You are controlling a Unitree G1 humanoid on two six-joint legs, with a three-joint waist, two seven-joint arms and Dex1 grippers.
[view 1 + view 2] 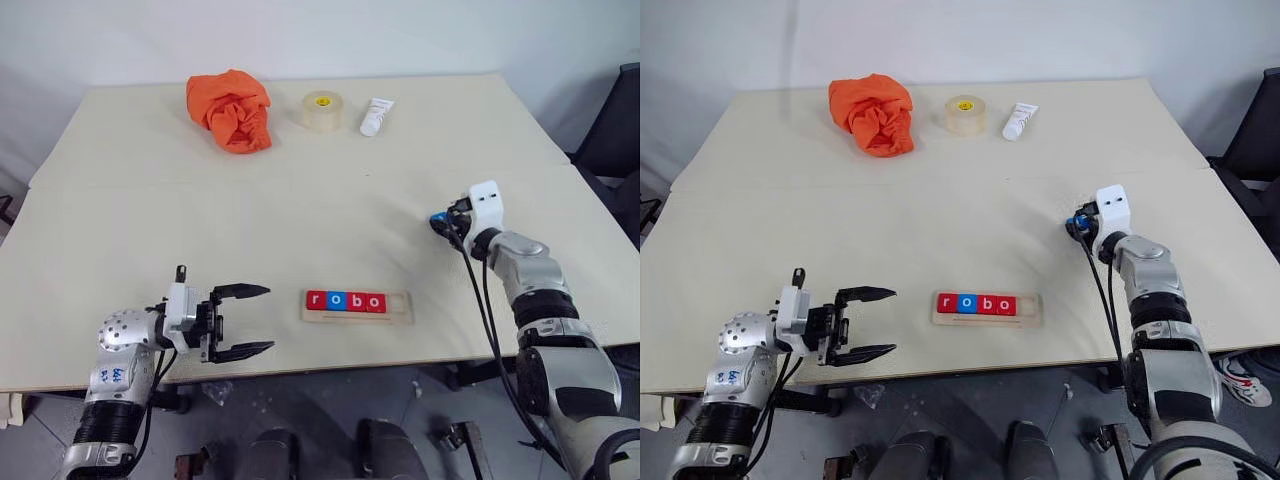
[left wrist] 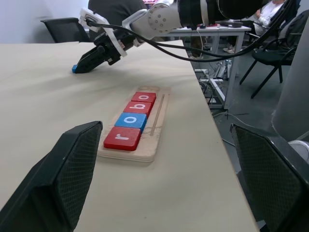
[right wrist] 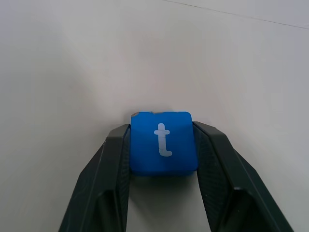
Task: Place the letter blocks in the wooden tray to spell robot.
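Observation:
Next, I release the blue t block from my right gripper on the table (image 1: 437, 295) next to the wooden tray's bare end.
The wooden tray (image 1: 400, 308) lies near the table's front edge and holds several letter blocks (image 1: 345, 301) reading r, o, b, o: red, blue, red, red. Its right end is bare. A blue block with a white t (image 3: 163, 141) rests on the table at the right, and my right gripper (image 3: 163, 145) is shut on it, both fingers (image 3: 113, 166) pressed against its sides. In the head views that blue block (image 1: 437, 219) peeks out at the gripper's tip. My left gripper (image 1: 255, 320) stands open left of the tray, pointing at it, with nothing between its fingers.
At the table's far side lie a crumpled orange cloth (image 1: 231, 108), a roll of clear tape (image 1: 322, 110) and a white tube (image 1: 376, 116). A black chair (image 1: 615, 130) stands off the table's right edge.

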